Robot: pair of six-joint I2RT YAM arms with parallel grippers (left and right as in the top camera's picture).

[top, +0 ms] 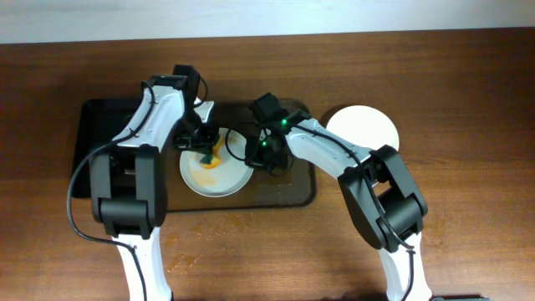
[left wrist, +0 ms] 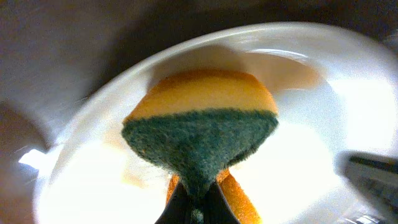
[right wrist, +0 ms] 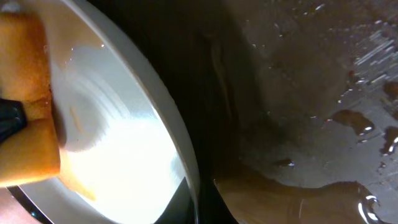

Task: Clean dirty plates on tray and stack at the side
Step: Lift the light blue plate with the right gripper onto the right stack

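Next, I release the white plate, which still lies on the brown tray, with my right gripper on top of the other white plate [top: 361,139] beside the brown tray.
A white plate [top: 227,179] lies on the dark brown tray [top: 284,194], with orange smears near its middle. My left gripper [top: 206,153] is shut on a yellow sponge with a green scouring side [left wrist: 200,127] and presses it onto the plate [left wrist: 311,155]. My right gripper [top: 264,155] is shut on the plate's right rim [right wrist: 180,155], with the rim between its fingers. The sponge also shows in the right wrist view [right wrist: 25,93], and so does the wet tray [right wrist: 298,93]. A second white plate [top: 362,127] lies on the table to the right of the tray. A bit of white [top: 205,108] shows under my left arm.
A smaller black tray [top: 92,134] lies on the wooden table to the left of the brown tray, partly under my left arm. Water drops lie on the brown tray's right part [right wrist: 354,118].
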